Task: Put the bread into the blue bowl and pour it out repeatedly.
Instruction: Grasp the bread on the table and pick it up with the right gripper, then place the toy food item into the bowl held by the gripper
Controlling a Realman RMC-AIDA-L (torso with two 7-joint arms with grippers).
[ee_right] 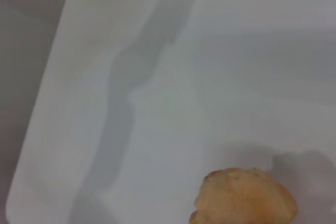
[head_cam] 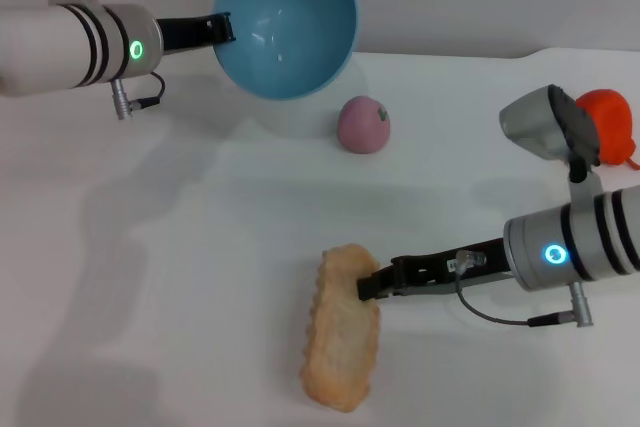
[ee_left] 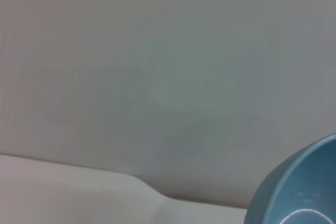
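The robot's right gripper will release the bread inside the blue bowl (head_cam: 393,193), just in front of the pink toy fruit.
The blue bowl (head_cam: 290,17) is lifted off the table at the back and tilted so its empty, glossy inside faces me. My left gripper (head_cam: 222,29) is shut on its left rim. Part of the bowl's wall shows in the left wrist view (ee_left: 299,192). The bread (head_cam: 342,339) is held above the white table near the front, with its plain tan side up. My right gripper (head_cam: 368,287) reaches in from the right and is closed on the bread's right edge near its far end. One end of the bread shows in the right wrist view (ee_right: 244,198).
A pink round toy fruit (head_cam: 363,125) sits on the table below the bowl's right side. An orange toy (head_cam: 612,125) lies at the far right, behind a grey housing (head_cam: 540,119). The table's back edge (head_cam: 450,53) runs behind them.
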